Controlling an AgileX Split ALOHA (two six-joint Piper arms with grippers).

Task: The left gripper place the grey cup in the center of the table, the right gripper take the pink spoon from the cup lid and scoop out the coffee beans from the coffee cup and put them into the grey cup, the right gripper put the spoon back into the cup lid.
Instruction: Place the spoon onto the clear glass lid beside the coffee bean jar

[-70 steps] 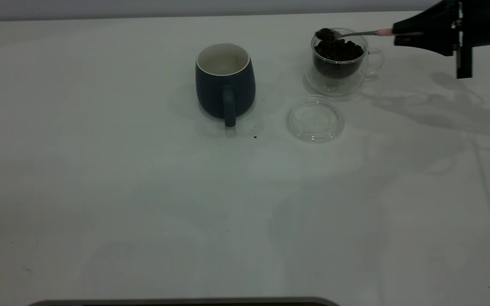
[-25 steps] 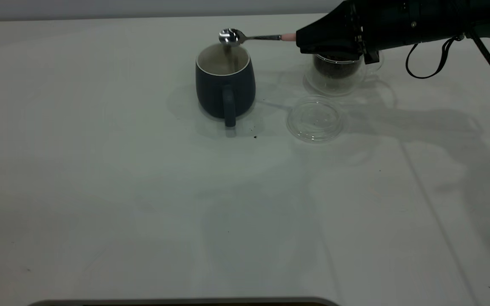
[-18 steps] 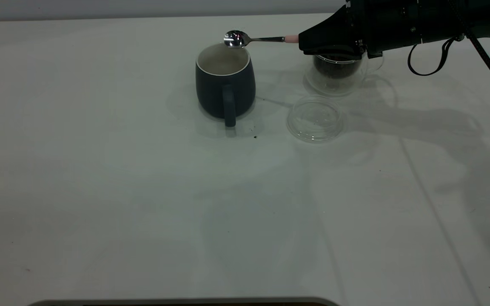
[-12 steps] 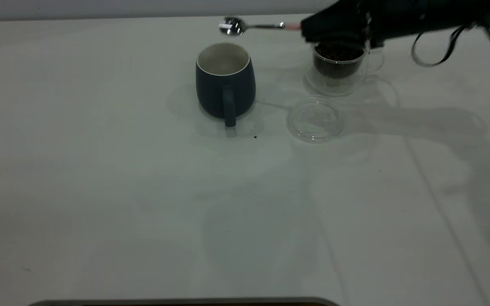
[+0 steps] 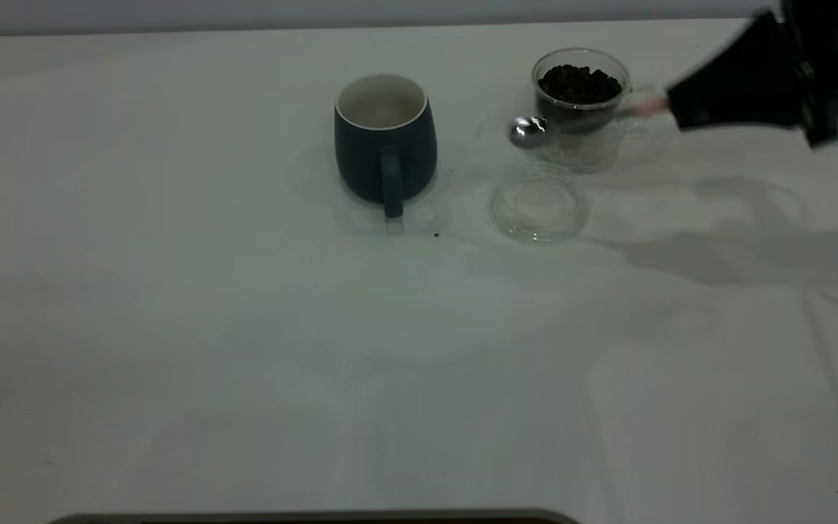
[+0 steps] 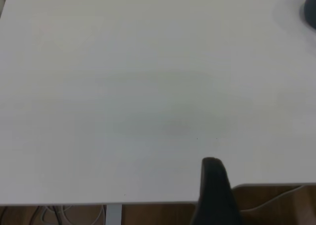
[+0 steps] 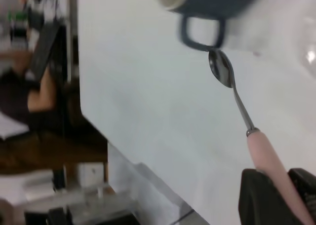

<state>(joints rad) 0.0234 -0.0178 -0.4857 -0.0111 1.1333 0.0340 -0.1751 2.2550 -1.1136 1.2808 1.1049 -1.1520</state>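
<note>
The pink spoon will go down across the rim of the cup lid [image 5: 567, 189] from my right gripper, with the spoon's bowl inside.
The grey cup [image 5: 384, 138] stands upright near the table's [image 5: 172, 327] far middle, handle toward the camera. The coffee cup [image 5: 580, 98] stands to its right, holding coffee beans [image 5: 579, 81]. The empty cup lid [image 5: 539, 202] lies in front of the coffee cup. My right gripper [image 5: 677, 109] is shut on the pink spoon's handle [image 5: 648, 108]. The spoon's shiny bowl [image 5: 528, 131] looks empty and hangs in front of the coffee cup, above the lid's far edge. The right wrist view shows the spoon [image 7: 232, 87] in my gripper [image 7: 284, 190] and the grey cup [image 7: 212, 3]. My left gripper [image 6: 215, 185] is parked at the table's edge.
Small dark specks [image 5: 436, 234] lie on the table in front of the grey cup. The table's front edge [image 6: 148, 203] shows in the left wrist view, with the floor below. A dark bar [image 5: 317, 518] runs along the near edge.
My right gripper has drawn back to the right and risen a little. The spoon moved from above the grey cup to in front of the coffee cup. The beans seen earlier on the spoon are gone.
</note>
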